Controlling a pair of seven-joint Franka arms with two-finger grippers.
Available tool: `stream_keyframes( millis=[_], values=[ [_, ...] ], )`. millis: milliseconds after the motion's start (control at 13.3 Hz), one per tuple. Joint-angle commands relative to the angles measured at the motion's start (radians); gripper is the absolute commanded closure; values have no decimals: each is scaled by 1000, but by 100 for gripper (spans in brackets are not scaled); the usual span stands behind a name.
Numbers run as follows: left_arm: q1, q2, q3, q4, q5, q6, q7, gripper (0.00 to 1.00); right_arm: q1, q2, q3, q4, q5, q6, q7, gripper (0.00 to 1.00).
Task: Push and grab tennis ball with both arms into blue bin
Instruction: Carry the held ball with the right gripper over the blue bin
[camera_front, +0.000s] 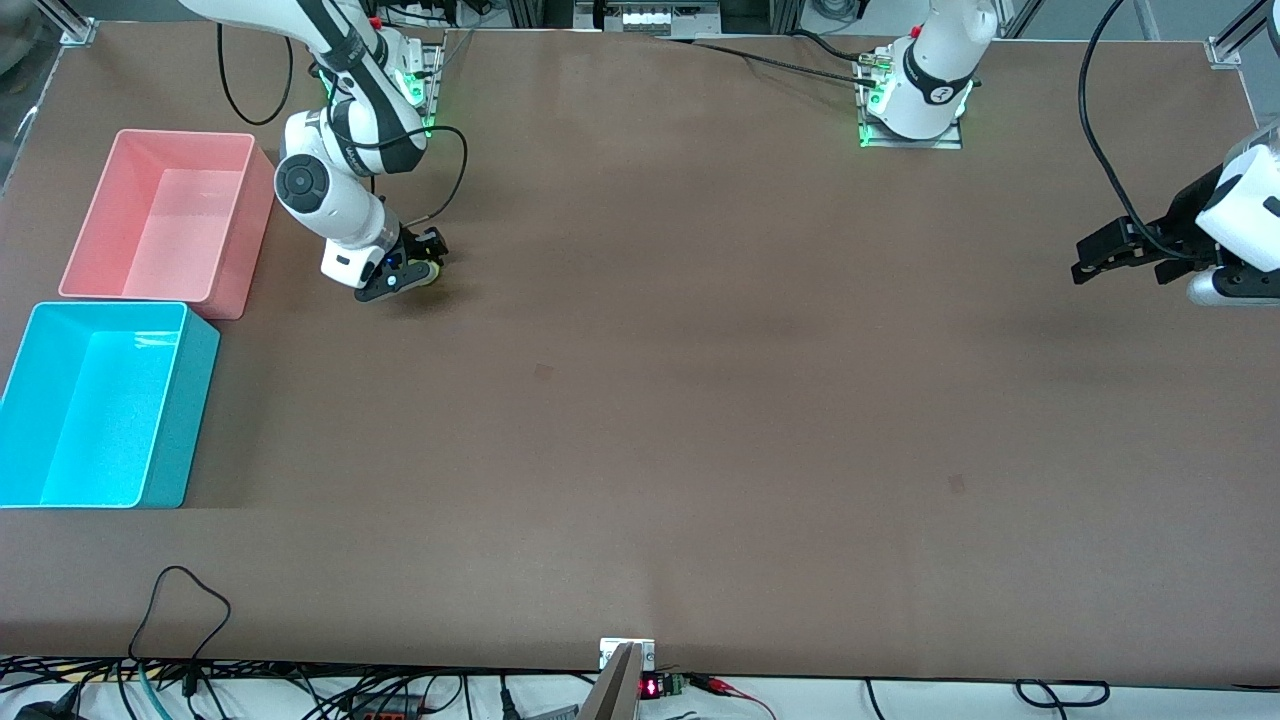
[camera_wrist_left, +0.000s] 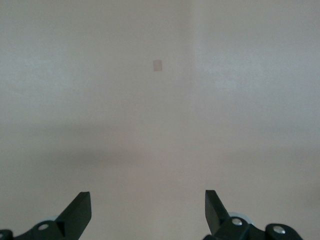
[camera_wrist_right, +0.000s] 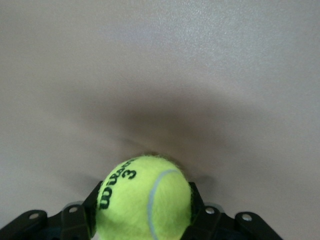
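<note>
Next, the right gripper releases the tennis ball, now low beside the pink tub, inside the blue bin, at its end (camera_front: 143, 348) near the pink tub.
The yellow-green tennis ball (camera_wrist_right: 145, 197) with its dark logo sits between the black fingers (camera_wrist_right: 196, 202) of my right gripper (camera_wrist_right: 144, 205), which is shut on it. In the front view that right gripper (camera_front: 408, 272) is low at the brown table, beside the pink tub, with only a sliver of the tennis ball (camera_front: 430, 271) showing. The blue bin (camera_front: 182, 420) stands at the right arm's end of the table, nearer to the front camera than the pink tub. My left gripper (camera_front: 1085, 262) hangs open and empty over the left arm's end of the table; the left gripper (camera_wrist_left: 147, 200) sees only bare tabletop.
A pink tub (camera_front: 245, 250) of like size stands against the blue bin, farther from the front camera. Cables (camera_front: 180, 610) lie along the table's edge nearest the front camera. The brown table (camera_front: 650, 400) stretches wide between the two arms.
</note>
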Motion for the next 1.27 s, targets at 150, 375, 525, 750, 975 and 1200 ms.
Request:
stream_keyframes(
  millis=[150,375,525,750,975,1200],
  values=[
    [7,10,-4,29,-16,-16,2,0,-19,12,-23,129,2,-76,-4,100],
    [5,10,-7,32,-18,-13,-2,0,-43,12,-112,319,-8,-257,-7,100],
    [1,5,-9,32,-18,-14,-10,0,-52,18,-181,465,-28,-398,-13,100],
    [-7,3,-13,34,-19,-13,-14,0,-97,35,-262,590,-146,-487,-52,100],
    [-6,-1,-16,32,-19,-28,-8,0,-173,99,-305,715,-166,-538,-183,100],
    [-7,-1,-21,34,-13,-29,1,0,-270,207,-340,838,-211,-549,-326,100]
  ],
)
